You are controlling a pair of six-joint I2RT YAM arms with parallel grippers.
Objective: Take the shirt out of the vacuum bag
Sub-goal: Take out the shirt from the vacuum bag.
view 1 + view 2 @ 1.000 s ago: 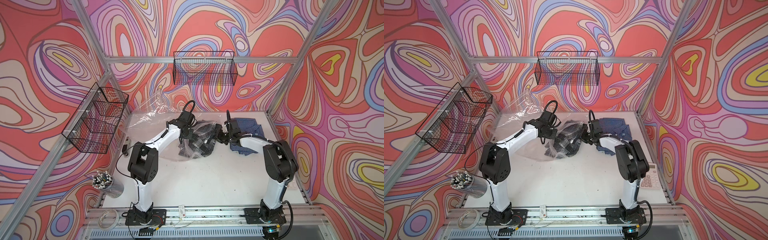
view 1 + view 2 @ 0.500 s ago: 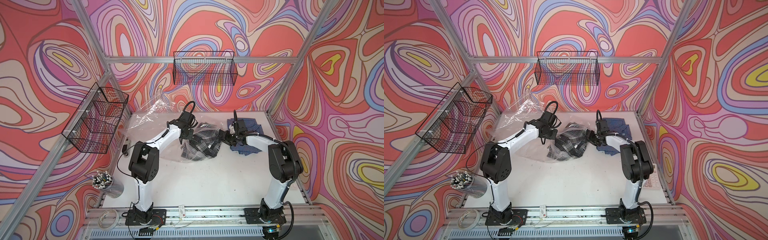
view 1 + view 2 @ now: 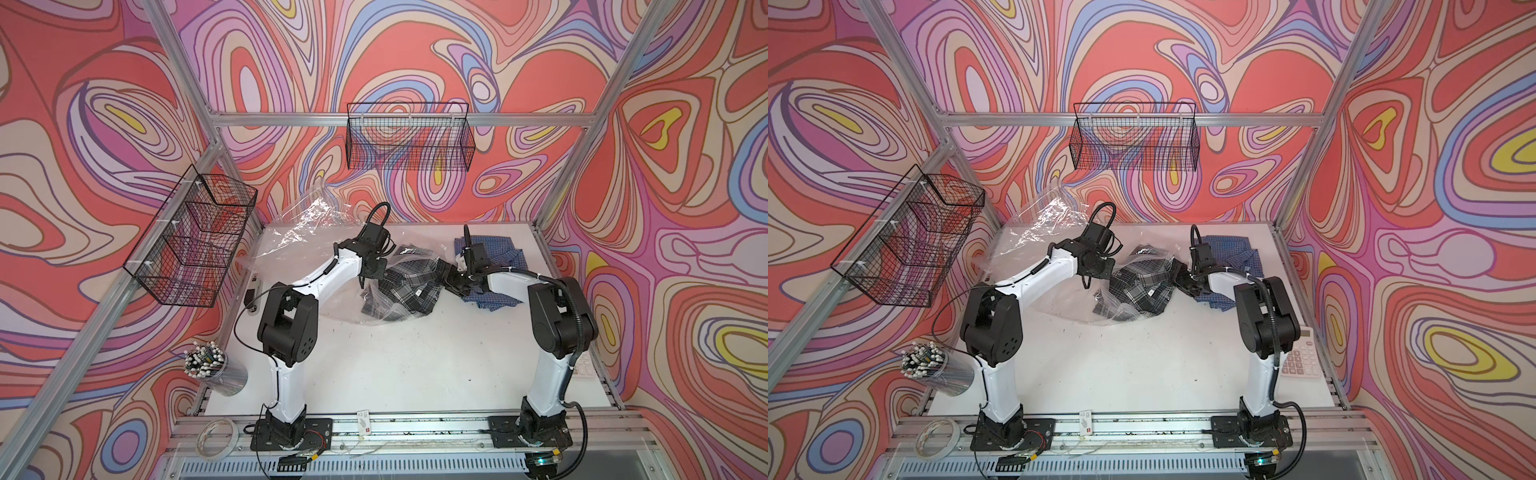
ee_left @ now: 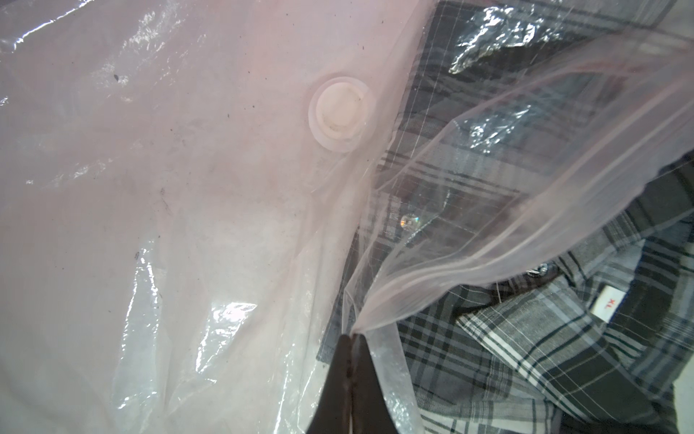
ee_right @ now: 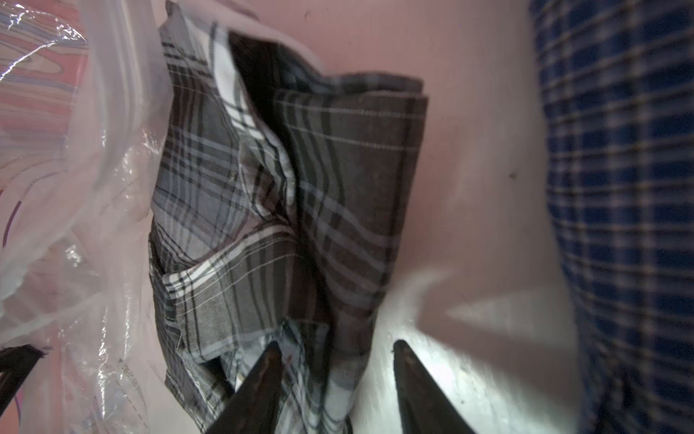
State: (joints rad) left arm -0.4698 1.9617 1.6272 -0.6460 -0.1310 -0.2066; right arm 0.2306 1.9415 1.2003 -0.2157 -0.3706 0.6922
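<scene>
The grey plaid shirt is lying halfway in the opening of the bag, so my right gripper should take its loose fold (image 5: 311,343) and pull while my left gripper holds the bag.
The vacuum bag (image 3: 307,245) is clear crinkly plastic spread over the table's back left in both top views (image 3: 1034,241). Its round white valve (image 4: 341,112) shows in the left wrist view. A grey plaid shirt (image 3: 409,278) (image 3: 1142,286) lies half in the bag's mouth, its right end bare on the table. My left gripper (image 4: 351,338) (image 3: 366,282) is shut on the bag's edge. My right gripper (image 5: 336,349) (image 3: 449,282) stands open at the shirt's (image 5: 281,206) right end. A fold of plaid cloth lies loose between its fingers.
A blue checked shirt (image 3: 494,257) (image 5: 619,188) lies behind the right arm. Wire baskets hang on the back wall (image 3: 409,141) and left wall (image 3: 191,245). A cup of pens (image 3: 208,365), a tape roll (image 3: 218,432) and a calculator (image 3: 1302,357) sit at the table's edges.
My right gripper pulled the plaid shirt to the right, then opened and let it go. The shirt has settled on the table. The left gripper kept its hold on the bag.
</scene>
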